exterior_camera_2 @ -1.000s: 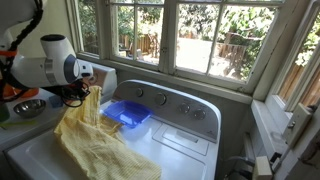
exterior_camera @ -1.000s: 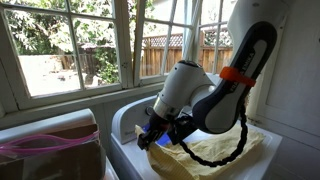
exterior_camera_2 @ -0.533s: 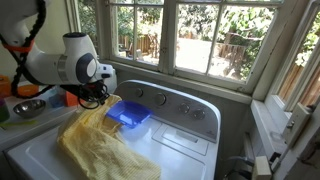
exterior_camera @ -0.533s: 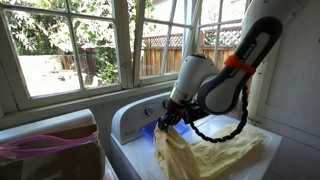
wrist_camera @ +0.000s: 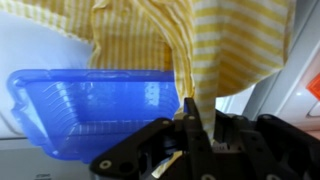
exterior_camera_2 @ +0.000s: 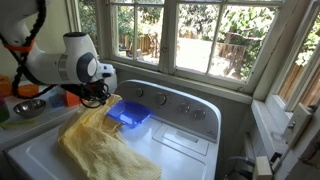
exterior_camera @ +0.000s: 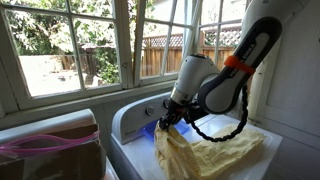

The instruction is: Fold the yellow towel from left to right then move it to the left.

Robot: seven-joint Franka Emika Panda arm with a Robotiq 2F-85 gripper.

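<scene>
Next, I let go of the fold over the end of the yellow towel (exterior_camera: pixel 254 129) away from the blue tray with my gripper.
The yellow towel (exterior_camera_2: pixel 100 145) lies rumpled on the white washer top (exterior_camera_2: pixel 190 145). One edge of it is lifted off the lid. It also shows in an exterior view (exterior_camera: pixel 205 155) and as striped yellow cloth in the wrist view (wrist_camera: pixel 210 45). My gripper (exterior_camera_2: pixel 97 97) is shut on the raised edge of the towel, pinched between the fingers in the wrist view (wrist_camera: pixel 200 125). In an exterior view the gripper (exterior_camera: pixel 168 122) is clamped on the towel's peak. The blue tray (exterior_camera_2: pixel 130 112) sits right beside the gripper, under the hanging cloth in the wrist view (wrist_camera: pixel 90 105).
The washer's control panel (exterior_camera_2: pixel 165 100) runs along the back under the window (exterior_camera_2: pixel 190 40). A metal bowl (exterior_camera_2: pixel 28 107) and an orange object stand on the counter behind the arm. A cardboard box with a pink-zip plastic bag on top stands beside the washer.
Over the last second my gripper carried the towel's edge across toward the blue tray and the towel bunched up under it. In the last half second my gripper kept hold of the towel's edge.
</scene>
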